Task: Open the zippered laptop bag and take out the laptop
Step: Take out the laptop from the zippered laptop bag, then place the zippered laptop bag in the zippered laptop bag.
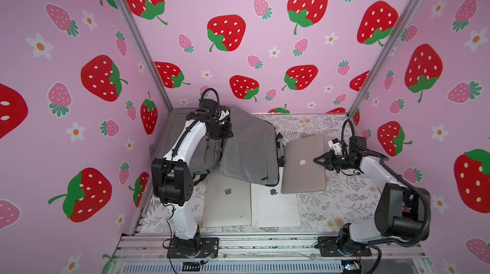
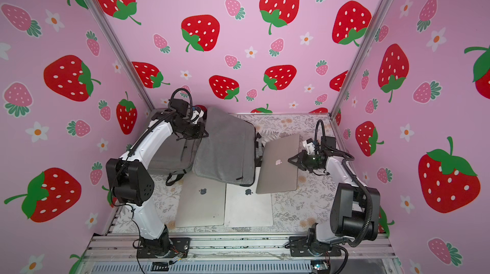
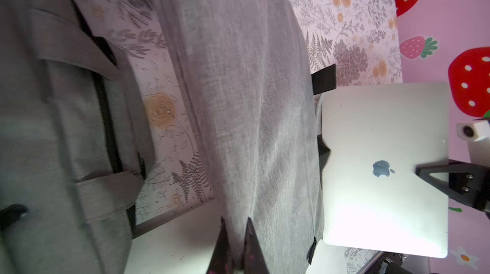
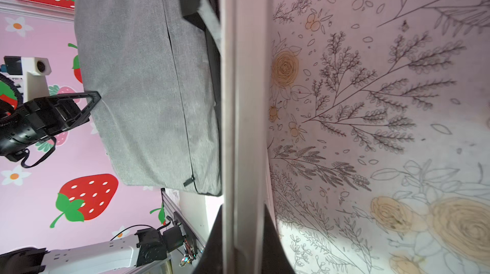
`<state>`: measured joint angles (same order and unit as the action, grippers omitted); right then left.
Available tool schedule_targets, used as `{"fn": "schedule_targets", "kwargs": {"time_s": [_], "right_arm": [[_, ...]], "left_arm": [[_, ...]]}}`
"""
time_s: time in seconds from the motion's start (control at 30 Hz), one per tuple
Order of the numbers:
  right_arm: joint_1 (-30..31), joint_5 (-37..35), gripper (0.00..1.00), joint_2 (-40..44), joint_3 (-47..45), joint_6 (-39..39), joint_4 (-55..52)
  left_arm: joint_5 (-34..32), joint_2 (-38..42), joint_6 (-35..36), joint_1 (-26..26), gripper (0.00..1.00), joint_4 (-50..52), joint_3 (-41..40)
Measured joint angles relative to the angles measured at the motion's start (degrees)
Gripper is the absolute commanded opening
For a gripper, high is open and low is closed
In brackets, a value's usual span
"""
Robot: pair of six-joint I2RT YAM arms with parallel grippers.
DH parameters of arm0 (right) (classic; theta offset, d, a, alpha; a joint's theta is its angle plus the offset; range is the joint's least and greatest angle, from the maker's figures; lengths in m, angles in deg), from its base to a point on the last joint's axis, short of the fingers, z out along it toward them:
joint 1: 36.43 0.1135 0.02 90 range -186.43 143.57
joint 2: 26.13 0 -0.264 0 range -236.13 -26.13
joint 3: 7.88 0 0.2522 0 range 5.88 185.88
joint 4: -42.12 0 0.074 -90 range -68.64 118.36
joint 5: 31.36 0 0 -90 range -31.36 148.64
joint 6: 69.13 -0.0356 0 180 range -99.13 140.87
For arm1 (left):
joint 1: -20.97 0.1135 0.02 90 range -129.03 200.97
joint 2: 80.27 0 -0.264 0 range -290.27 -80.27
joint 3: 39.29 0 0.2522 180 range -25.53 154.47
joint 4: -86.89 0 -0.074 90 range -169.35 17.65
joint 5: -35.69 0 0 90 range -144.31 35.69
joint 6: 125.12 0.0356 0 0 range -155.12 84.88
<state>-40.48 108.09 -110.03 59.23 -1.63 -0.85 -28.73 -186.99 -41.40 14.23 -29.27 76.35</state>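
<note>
I will let my left gripper release the grey laptop bag on top of the second grey bag (image 1: 201, 136) (image 3: 56, 121) by the strawberry wall.
The grey laptop bag (image 1: 252, 148) (image 2: 228, 150) hangs tilted above the middle of the table. My left gripper (image 1: 229, 135) (image 2: 206, 135) is shut on the bag's left edge, and in the left wrist view its jaws (image 3: 236, 233) pinch grey bag fabric (image 3: 252, 100). A silver laptop (image 1: 302, 177) (image 2: 277, 179) with a pink logo lies tilted just right of the bag. My right gripper (image 1: 316, 159) (image 2: 291, 159) is shut on the laptop's right edge. In the right wrist view the laptop's edge (image 4: 246, 100) runs between the jaws (image 4: 244, 222), with the bag (image 4: 138, 87) beyond.
A second grey bag (image 1: 185, 140) lies at the back left under my left arm. Two closed laptops lie flat at the front middle, one silver (image 1: 226, 206) and one white (image 1: 274, 209). Pink strawberry walls enclose the floral tablecloth (image 1: 339, 201) on three sides.
</note>
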Motion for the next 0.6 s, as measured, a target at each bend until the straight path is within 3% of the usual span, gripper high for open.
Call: {"fn": "schedule_targets", "kwargs": {"time_s": [0.33,0.6], "right_arm": [[-0.1,0.1,0.00,0.0,0.0,1.0,-0.6],[-0.1,0.1,0.00,0.0,0.0,1.2,-0.6]], "left_arm": [[-4.4,-3.4,6.3,6.6,0.00,13.1,16.5],[-7.6,-6.3,9.1,12.9,0.00,18.0,18.7]]}}
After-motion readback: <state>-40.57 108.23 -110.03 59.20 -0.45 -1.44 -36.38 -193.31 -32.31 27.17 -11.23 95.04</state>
